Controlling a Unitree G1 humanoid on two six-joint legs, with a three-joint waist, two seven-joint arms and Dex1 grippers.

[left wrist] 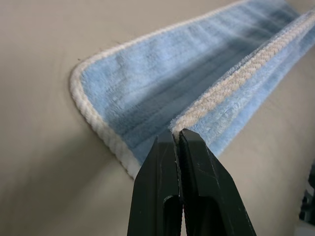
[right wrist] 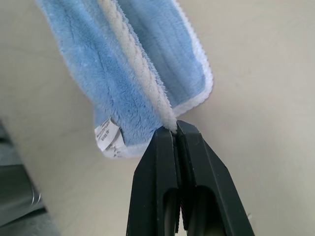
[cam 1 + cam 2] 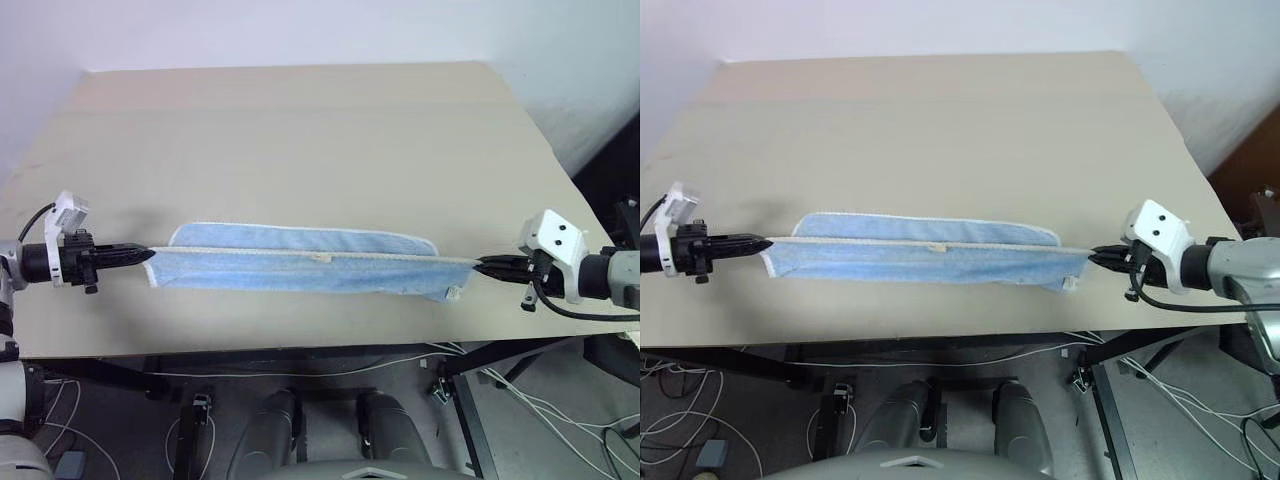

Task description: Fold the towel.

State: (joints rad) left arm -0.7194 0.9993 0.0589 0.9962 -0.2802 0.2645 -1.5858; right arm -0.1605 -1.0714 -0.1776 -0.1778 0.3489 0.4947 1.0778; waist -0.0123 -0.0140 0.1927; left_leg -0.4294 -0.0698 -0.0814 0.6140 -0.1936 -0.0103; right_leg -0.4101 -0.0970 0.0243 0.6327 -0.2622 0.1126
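Observation:
My left gripper is going to release its end of the raised hem, now just above the near table, over the towel's far corner (image 3: 180,224) (image 1: 82,73) on that gripper's side.
The towel (image 3: 300,262), light blue with whitish hemmed edges, is stretched between my two grippers over the near part of the table (image 3: 300,140). Its raised hem runs taut from side to side, and the cloth droops only on the near side of that line, the far part resting on the tabletop. My left gripper (image 3: 148,255) is shut on the towel's left end of the hem (image 1: 206,98). On the right end, my right gripper (image 3: 478,265) is shut on the hem (image 2: 142,73). A small white label (image 2: 107,135) hangs from the near right corner.
The beige table stretches far beyond the towel, with a seam line across its back part. Its front edge lies just below the towel. Cables (image 3: 520,400) and black table legs (image 3: 470,420) show under the front edge. A white wall stands behind.

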